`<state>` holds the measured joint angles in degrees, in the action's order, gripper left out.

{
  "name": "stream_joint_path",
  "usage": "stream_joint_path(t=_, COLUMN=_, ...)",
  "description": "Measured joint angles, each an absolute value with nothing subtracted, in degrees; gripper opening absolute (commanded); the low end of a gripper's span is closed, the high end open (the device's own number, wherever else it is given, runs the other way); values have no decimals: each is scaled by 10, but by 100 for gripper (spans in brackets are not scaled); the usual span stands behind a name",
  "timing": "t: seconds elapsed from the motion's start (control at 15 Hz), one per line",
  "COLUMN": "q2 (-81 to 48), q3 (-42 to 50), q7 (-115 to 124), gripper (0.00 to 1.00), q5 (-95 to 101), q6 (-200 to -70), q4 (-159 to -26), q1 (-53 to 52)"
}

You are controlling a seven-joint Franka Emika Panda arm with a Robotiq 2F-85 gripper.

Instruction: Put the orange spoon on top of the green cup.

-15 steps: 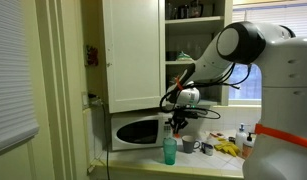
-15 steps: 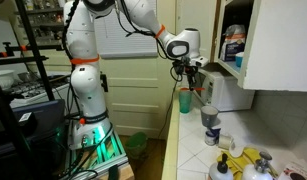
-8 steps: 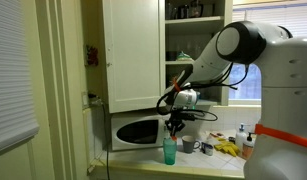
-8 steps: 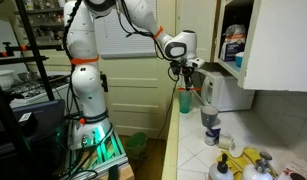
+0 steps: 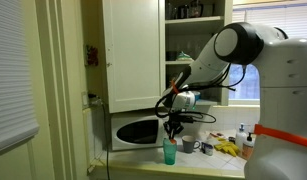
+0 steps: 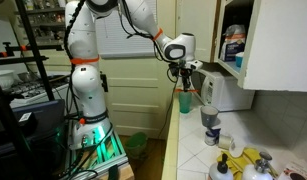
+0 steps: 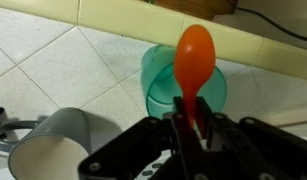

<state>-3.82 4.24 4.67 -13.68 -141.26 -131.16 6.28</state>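
The orange spoon, now held just over the green cup, will lie across the opening of the green cup (image 5: 170, 142) (image 7: 189, 87) next to the grey mug after my gripper releases it.
In the wrist view my gripper (image 7: 193, 122) is shut on the handle of the orange spoon (image 7: 193, 62). The spoon's bowl sticks out over the open mouth of the green cup (image 7: 165, 88), which stands on the white tiled counter. In both exterior views the gripper (image 5: 174, 128) (image 6: 183, 79) hangs just above the green cup (image 5: 169, 152) (image 6: 184, 101) at the counter's end near the microwave. The spoon can be made out there as a bit of orange at the cup's rim.
A grey mug (image 7: 48, 150) (image 5: 190, 146) stands close to the cup. A white microwave (image 5: 138, 130) (image 6: 219, 92) sits behind. Bottles and yellow gloves (image 6: 249, 160) lie further along the counter. An open cupboard (image 5: 193, 40) hangs overhead.
The gripper with the spoon has shifted slightly along the counter edge above the cup; the cup has not moved.
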Motion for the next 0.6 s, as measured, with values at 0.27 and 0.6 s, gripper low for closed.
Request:
stream_joint_path(t=0.27, q2=-48, q3=42, q7=47, gripper=4, q5=-137, q6=-1413, q4=-1312, q1=62)
stream_joint_path(t=0.6, q2=-51, q3=42, q7=47, gripper=4, q5=-137, q6=-1413, q4=-1312, q1=62)
